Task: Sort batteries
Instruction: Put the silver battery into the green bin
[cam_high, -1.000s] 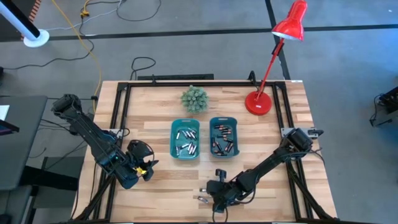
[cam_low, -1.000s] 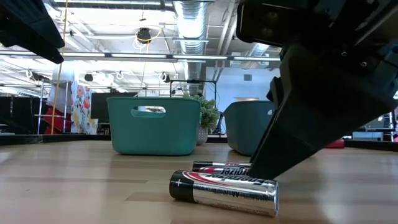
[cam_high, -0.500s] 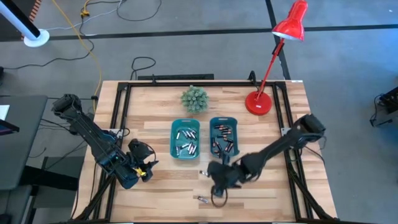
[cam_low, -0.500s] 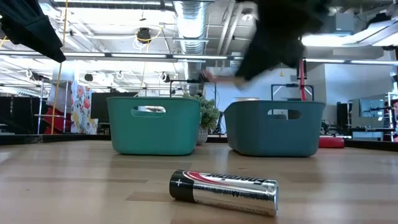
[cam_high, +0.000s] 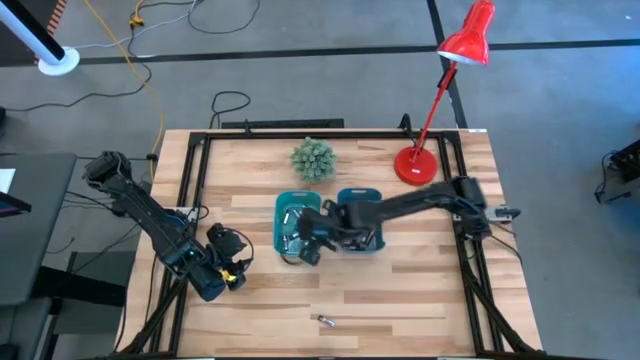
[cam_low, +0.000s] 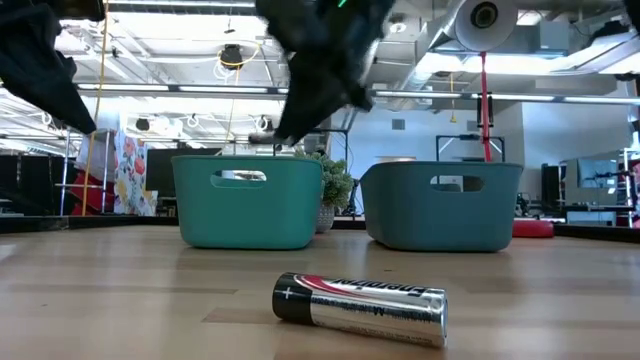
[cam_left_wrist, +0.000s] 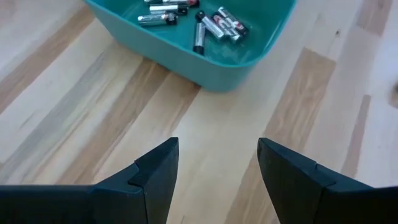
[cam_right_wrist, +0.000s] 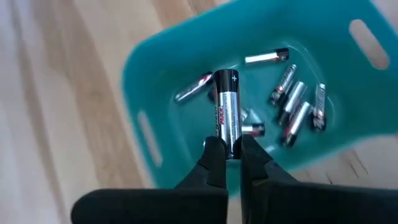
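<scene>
Next, my left gripper goes to the middle of the loose battery (cam_high: 326, 320) near the table's near edge and closes there.
Two teal bins stand side by side at mid-table, the left bin (cam_high: 284, 243) (cam_low: 248, 200) and the right bin (cam_high: 361, 247) (cam_low: 442, 205), each with several batteries on its floor. My right gripper (cam_high: 306, 243) (cam_right_wrist: 229, 152) hovers over the left bin, shut on one silver-and-black battery (cam_right_wrist: 226, 112). Another battery (cam_high: 325, 320) (cam_low: 360, 308) lies on its side on the wood near the table's near edge. My left gripper (cam_high: 236, 270) (cam_left_wrist: 217, 168) is open, low over the table left of the bins, touching nothing. My right gripper pinches the battery by its lower end (cam_right_wrist: 228, 144) between the two fingertips. The fingers run along the battery, and its plus end (cam_right_wrist: 224, 78) sticks out past them. It is lifted clear, above the inside of the left bin (cam_right_wrist: 134, 81).
A small green plant (cam_high: 312, 158) sits behind the bins and a red desk lamp (cam_high: 418, 165) stands at the far right. A black frame runs along the table's edges. Bare wood lies between the bins and the near edge, around the loose battery.
My right gripper, down at the two batteries by the near edge, rose with one of them and swung toward the far edge and left until it stood over the left bin. The other battery stayed where it lay. My left arm moved slightly, its gripper dipping a little.
</scene>
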